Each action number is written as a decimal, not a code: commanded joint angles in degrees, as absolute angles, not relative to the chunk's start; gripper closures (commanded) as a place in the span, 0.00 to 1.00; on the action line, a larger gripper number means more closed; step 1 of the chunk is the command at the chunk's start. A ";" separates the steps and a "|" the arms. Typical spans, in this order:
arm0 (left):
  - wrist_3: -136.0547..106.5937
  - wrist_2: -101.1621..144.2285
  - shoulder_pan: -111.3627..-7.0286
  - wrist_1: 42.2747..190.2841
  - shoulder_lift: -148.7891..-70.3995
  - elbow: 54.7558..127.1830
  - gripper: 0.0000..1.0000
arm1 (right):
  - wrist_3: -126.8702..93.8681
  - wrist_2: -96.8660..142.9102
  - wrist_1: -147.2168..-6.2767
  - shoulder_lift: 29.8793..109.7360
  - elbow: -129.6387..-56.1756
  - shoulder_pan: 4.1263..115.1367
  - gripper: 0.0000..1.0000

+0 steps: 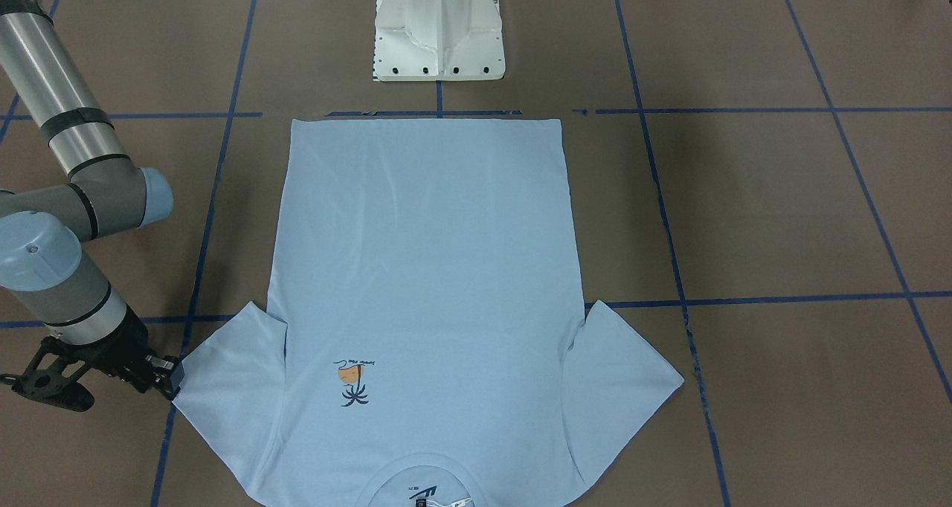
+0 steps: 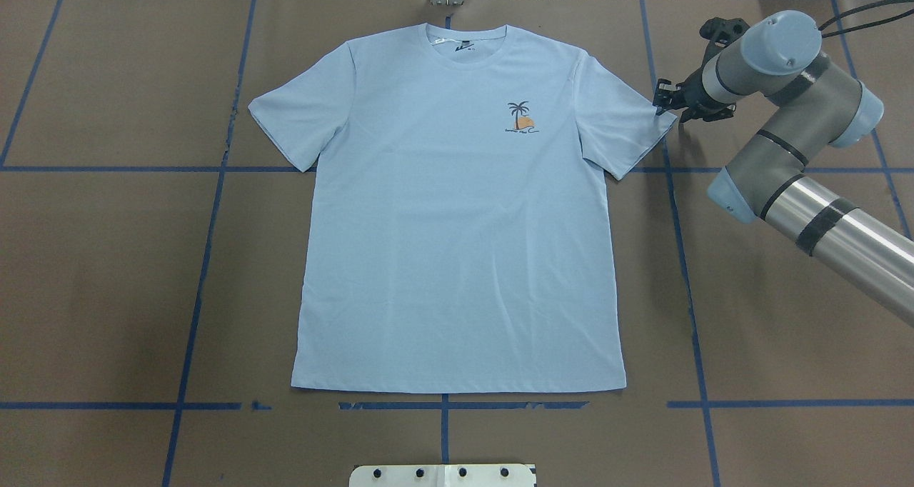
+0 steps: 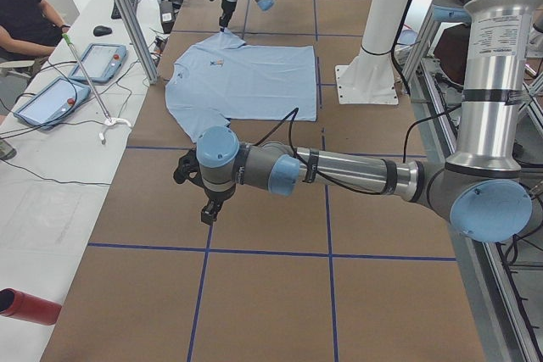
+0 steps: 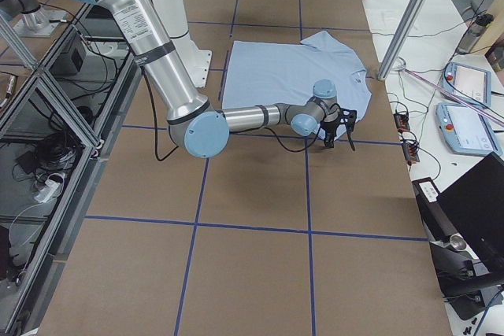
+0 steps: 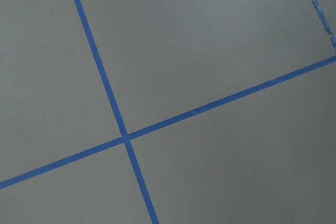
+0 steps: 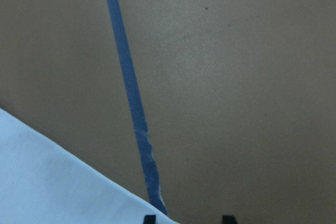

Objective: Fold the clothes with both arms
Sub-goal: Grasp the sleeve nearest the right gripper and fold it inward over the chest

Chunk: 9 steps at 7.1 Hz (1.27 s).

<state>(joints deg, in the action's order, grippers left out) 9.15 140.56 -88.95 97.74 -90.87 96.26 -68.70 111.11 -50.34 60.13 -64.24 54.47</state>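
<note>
Next, my right gripper should grip the sleeve tip, lift it and let it drop onto the chest (image 1: 379, 394) just past the palm-tree print, toward the middle of the T-shirt. The sleeve tip now lies on the table.
The light blue T-shirt (image 2: 457, 244) lies flat and spread out on the brown table, neck towards the far side, with the palm-tree print (image 2: 521, 118) on its chest. My right gripper (image 2: 658, 103) is low at the tip of the shirt's sleeve (image 2: 628, 126). In the right wrist view its two fingertips (image 6: 149, 217) stand apart, open, with the sleeve's edge (image 6: 52, 182) beside them. It also shows in the front-facing view (image 1: 172, 379). My left gripper (image 3: 208, 209) hovers over bare table, away from the shirt; I cannot tell whether it is open or shut.
The white pedestal base (image 1: 439, 31) stands at the hem side of the shirt. Blue tape lines (image 2: 685, 258) grid the table. A side bench with tablets (image 3: 51, 99), a seated person (image 3: 25, 6) and a metal post (image 3: 127, 14) border the far edge.
</note>
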 commanded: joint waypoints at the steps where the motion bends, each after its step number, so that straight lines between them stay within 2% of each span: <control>1: 9.14 140.62 -88.95 97.73 -90.88 96.24 0.00 | -69.17 111.53 -50.19 60.38 -64.69 54.40 0.99; 4: 9.14 140.71 -88.95 97.73 -90.88 96.33 0.00 | -69.43 113.45 -51.14 60.65 -70.02 53.01 1.00; 6: 9.05 141.94 -88.95 97.73 -90.88 96.33 0.00 | -80.01 111.98 -56.82 52.09 -70.40 47.84 1.00; 7: 9.05 141.94 -88.95 97.73 -90.88 96.33 0.00 | -80.85 108.41 -61.91 47.77 -69.44 46.86 1.00; 9: 9.05 141.94 -88.95 97.73 -90.79 96.85 0.00 | -81.04 106.71 -61.96 37.13 -57.45 46.58 1.00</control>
